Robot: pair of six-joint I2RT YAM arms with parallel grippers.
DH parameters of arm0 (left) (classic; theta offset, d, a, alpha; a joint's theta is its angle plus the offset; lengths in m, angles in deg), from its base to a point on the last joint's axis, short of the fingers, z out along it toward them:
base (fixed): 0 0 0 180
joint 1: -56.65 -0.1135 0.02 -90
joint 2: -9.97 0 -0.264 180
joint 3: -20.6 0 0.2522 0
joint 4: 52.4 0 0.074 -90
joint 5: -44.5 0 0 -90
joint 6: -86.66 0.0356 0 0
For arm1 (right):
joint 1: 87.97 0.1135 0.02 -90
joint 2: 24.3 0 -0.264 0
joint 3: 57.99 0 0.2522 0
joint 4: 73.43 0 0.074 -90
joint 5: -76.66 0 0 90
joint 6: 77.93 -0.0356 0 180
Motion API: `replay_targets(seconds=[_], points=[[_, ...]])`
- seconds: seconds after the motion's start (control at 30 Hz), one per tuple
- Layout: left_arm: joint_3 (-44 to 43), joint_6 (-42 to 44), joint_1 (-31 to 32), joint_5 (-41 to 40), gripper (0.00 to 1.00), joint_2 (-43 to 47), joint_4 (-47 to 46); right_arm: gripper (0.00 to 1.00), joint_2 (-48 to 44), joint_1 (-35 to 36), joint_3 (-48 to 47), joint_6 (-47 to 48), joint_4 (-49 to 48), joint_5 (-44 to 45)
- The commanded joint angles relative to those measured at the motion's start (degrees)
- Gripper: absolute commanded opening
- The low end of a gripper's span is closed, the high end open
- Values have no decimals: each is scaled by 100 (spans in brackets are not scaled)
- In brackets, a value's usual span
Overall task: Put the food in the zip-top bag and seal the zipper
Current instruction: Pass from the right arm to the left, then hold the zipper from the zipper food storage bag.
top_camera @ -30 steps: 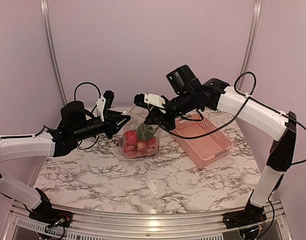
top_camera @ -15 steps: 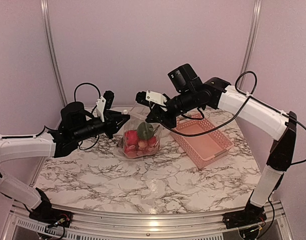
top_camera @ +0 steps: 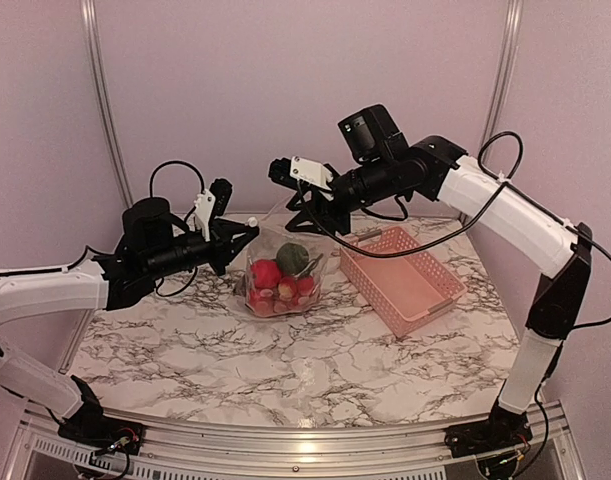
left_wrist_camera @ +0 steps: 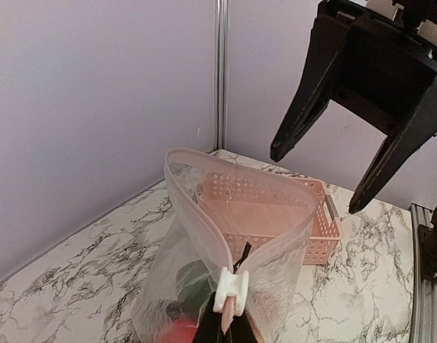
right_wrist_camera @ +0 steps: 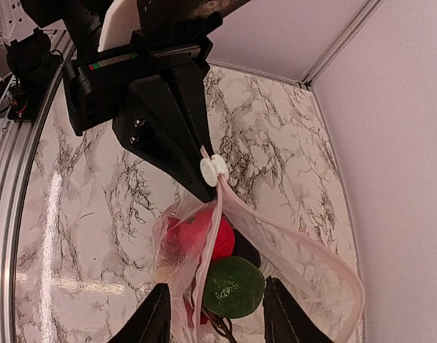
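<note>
My left gripper pins the gaping zipper behind the white slider, so I should grip the slider (top_camera: 252, 221) with my right gripper and pull it to the zipper's far end.
The zip-top bag (top_camera: 281, 280) stands on the marble table with the food inside. A red fruit (right_wrist_camera: 204, 236), a green round one (right_wrist_camera: 234, 286) and small red-yellow ones (top_camera: 283, 292) show through it. Its zipper (left_wrist_camera: 197, 207) gapes as a wide pink loop, with a white slider (left_wrist_camera: 231, 289) at the near end. My left gripper (left_wrist_camera: 229, 325) is shut on the zipper just behind the slider (right_wrist_camera: 213, 169); in the top view it (top_camera: 248, 232) is at the bag's left corner. My right gripper (right_wrist_camera: 218, 318) hangs open above the bag's mouth, touching nothing (top_camera: 307, 218).
A pink slatted basket (top_camera: 403, 278) sits to the right of the bag, close behind it in the left wrist view (left_wrist_camera: 325, 221). The booth walls meet at a metal post (left_wrist_camera: 220, 71) behind the bag. Bare marble lies in front of the bag.
My right gripper has opened, let go of the bag's right edge and risen. My left gripper has stayed shut on the zipper end. The bag has stayed in place on the table.
</note>
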Motion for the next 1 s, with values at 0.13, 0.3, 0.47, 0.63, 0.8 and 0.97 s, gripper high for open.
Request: replay_targets(seconds=[0.13,0.3,0.47,0.63,0.8,0.97], points=[[-632,806,487,-236,0,183,1202,51,297,182,-481,434,154,-315],[-734,1008,684,-458,0,177,1462,47,502,245,-561,530,179,-449],[-795,1102,786,-553,0,187,1550,39,564,261,-585,667,301,-642],[-793,1124,797,-590,0,221,1532,24,555,257,-551,678,330,-687],[-793,1142,797,-616,0,186,1553,12,522,262,-507,727,355,-791],[-737,1159,798,-691,0,195,1549,3,509,252,-511,759,380,-699]])
